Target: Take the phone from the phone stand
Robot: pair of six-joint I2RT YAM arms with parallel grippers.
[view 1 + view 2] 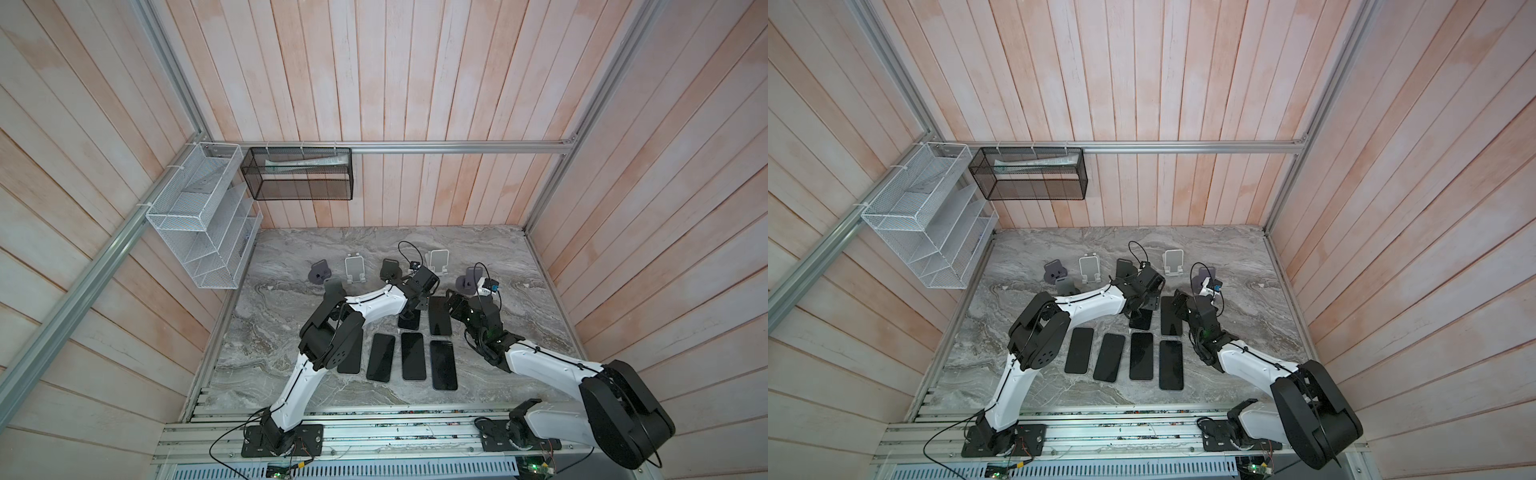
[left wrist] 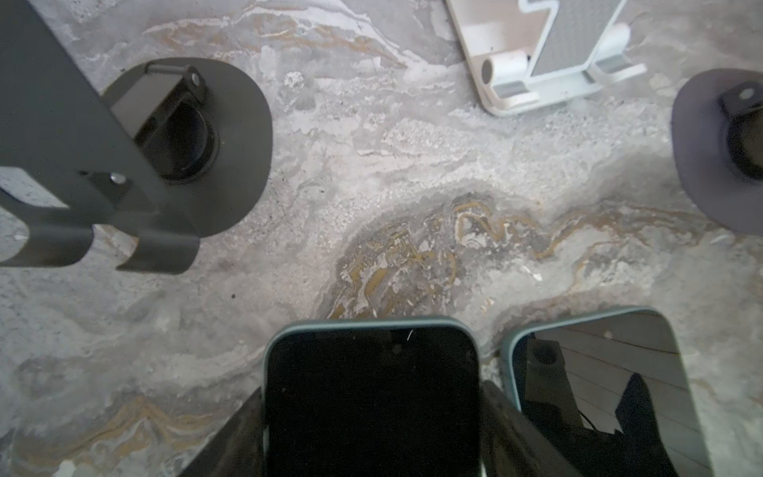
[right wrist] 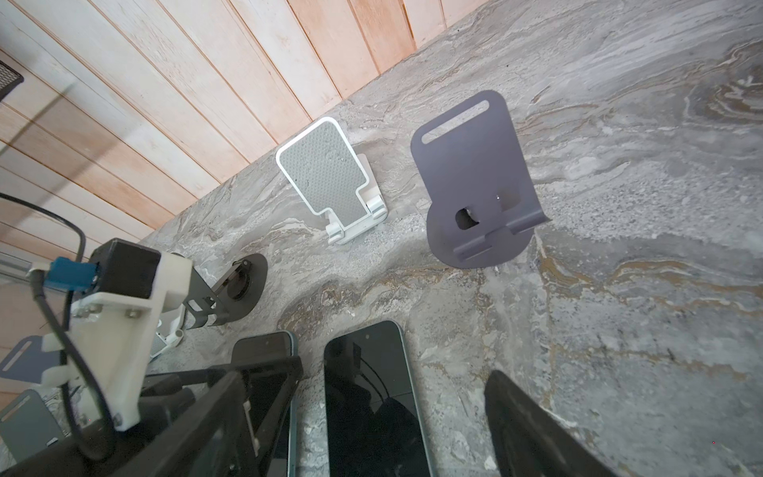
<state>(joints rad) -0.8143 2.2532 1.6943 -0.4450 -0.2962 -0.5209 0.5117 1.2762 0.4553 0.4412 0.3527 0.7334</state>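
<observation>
Next, I release the dark phone from my left gripper on the marble (image 1: 408, 312) beside the phone under my right gripper.
My left gripper (image 2: 373, 388) is shut on a dark phone with a teal edge (image 2: 371, 363), one finger (image 2: 508, 429) on each long side. In both top views this phone (image 1: 409, 323) (image 1: 1140, 319) sits low over the marble table, under the left gripper (image 1: 412, 311). Just behind it stands an empty dark phone stand (image 2: 206, 136) (image 1: 390, 270). My right gripper (image 3: 371, 392) (image 1: 455, 305) hangs open above another flat phone (image 3: 363, 396) and holds nothing.
Several more phones lie face up in rows, such as one at front right (image 1: 444, 365). Other empty stands line the back: white (image 3: 330, 181) (image 1: 354, 268), purple (image 3: 475, 177) (image 1: 467, 280) and grey (image 1: 320, 272). Wire baskets (image 1: 195, 216) hang on the left wall.
</observation>
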